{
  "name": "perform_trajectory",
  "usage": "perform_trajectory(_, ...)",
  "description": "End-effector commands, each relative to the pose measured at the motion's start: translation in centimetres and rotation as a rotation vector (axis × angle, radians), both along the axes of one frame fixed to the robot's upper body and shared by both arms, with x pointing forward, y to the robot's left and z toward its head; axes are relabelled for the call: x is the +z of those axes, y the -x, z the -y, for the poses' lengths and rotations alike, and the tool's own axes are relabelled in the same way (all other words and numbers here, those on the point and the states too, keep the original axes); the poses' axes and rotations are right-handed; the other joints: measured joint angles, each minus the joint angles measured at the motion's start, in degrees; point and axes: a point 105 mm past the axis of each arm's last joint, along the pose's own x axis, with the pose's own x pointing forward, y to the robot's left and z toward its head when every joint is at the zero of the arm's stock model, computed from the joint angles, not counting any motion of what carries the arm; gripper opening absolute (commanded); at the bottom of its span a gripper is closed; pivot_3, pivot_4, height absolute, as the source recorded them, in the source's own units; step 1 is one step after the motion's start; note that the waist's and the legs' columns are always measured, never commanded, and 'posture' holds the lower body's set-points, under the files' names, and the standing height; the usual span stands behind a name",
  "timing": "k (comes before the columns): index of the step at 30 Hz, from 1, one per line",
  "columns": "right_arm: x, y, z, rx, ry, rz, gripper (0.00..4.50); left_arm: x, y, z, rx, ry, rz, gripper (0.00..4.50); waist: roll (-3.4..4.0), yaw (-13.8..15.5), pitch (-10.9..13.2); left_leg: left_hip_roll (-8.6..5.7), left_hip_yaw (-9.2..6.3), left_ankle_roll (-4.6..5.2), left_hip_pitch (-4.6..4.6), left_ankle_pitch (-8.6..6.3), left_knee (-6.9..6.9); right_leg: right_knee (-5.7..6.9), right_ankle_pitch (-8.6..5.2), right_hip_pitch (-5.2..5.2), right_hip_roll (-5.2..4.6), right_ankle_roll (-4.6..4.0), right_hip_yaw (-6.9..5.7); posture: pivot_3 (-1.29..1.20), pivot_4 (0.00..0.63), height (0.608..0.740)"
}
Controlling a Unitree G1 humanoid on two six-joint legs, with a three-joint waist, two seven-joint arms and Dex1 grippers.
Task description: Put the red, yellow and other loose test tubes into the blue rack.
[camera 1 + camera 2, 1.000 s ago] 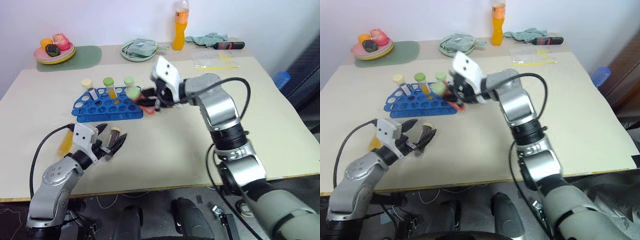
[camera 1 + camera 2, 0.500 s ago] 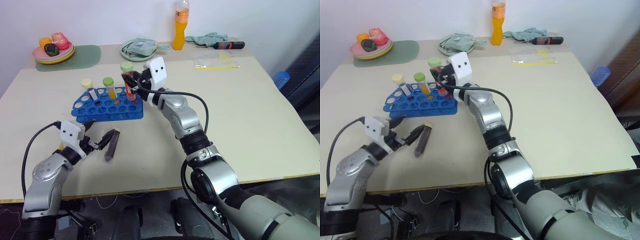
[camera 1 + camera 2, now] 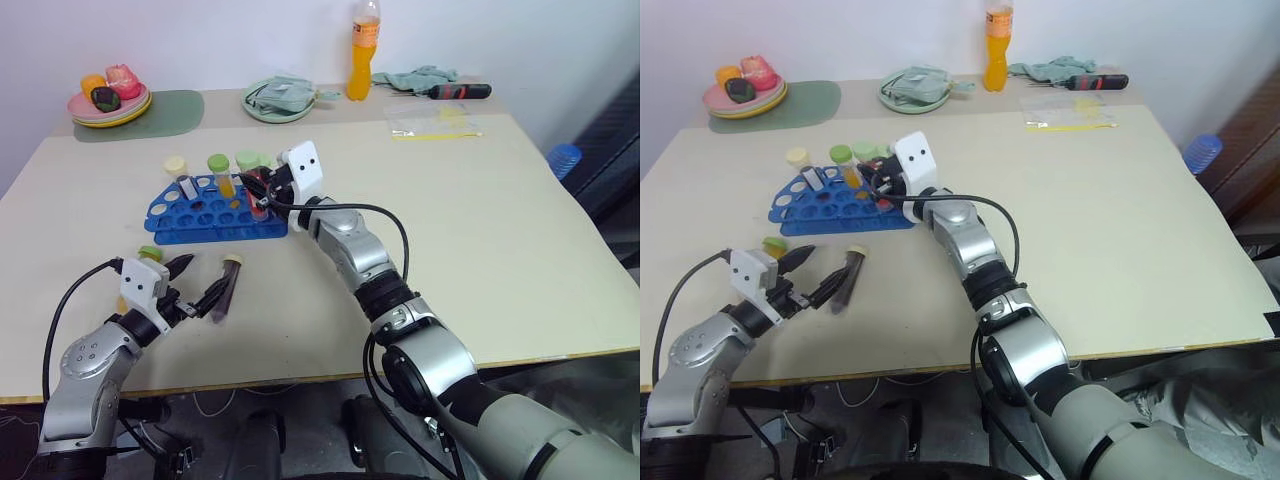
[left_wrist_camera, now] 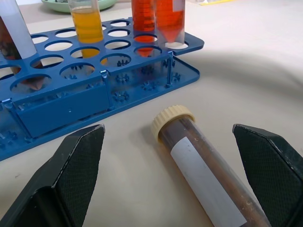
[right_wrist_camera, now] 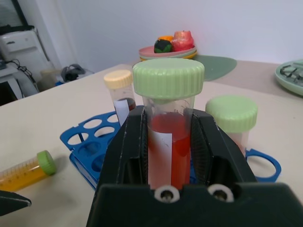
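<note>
My left gripper will leave the brown tube. Then it will close on the loose yellow tube's body (image 3: pixel 148 257), just below its green cap.
My right gripper (image 5: pixel 168 124) is shut on a green-capped tube of red liquid (image 5: pixel 169 137) and holds it upright over the right end of the blue rack (image 3: pixel 200 222). The red tube's tip (image 4: pixel 171 41) is at the mouth of a corner hole. A cream-capped tube (image 3: pixel 176 168) and a green-capped yellow tube (image 3: pixel 220 172) stand in the rack. My left gripper (image 4: pixel 173 163) is open near the table's front. A brown cream-capped tube (image 4: pixel 201 172) lies on the table between its fingers (image 4: pixel 78 158). A yellow green-capped tube (image 5: pixel 27 169) lies loose beside the left gripper.
Along the back edge stand a plate of toy food (image 3: pixel 108 100) on a green mat, a green dish with a cloth (image 3: pixel 280 98), an orange bottle (image 3: pixel 362 50), a screwdriver (image 3: pixel 460 90) and a clear bag (image 3: pixel 432 120).
My right gripper has swung left and come down with the red tube, from above the rack to its right-end hole. The left gripper stays open by the brown tube.
</note>
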Motion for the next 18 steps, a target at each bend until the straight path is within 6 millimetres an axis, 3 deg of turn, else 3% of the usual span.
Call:
perform_trajectory(1,-0.2,1.5,-1.9,0.050,-0.067,-0.017,0.77,1.1,0.0,0.1,-0.005,-0.014,0.043,4.50,0.00,0.0,0.0,0.00,0.00,0.00,0.00,0.00,0.00,0.00,0.00,0.00,0.00,0.00,0.00,0.00,0.150,0.740)
perform_trajectory(18,-0.9,1.0,-0.4,0.019,-0.075,-0.022,0.77,1.5,-0.2,0.8,-0.013,-0.015,0.048,4.50,0.00,0.0,0.0,0.00,0.00,0.00,0.01,0.00,0.00,0.02,0.00,0.00,0.00,0.00,0.00,0.00,0.150,0.740)
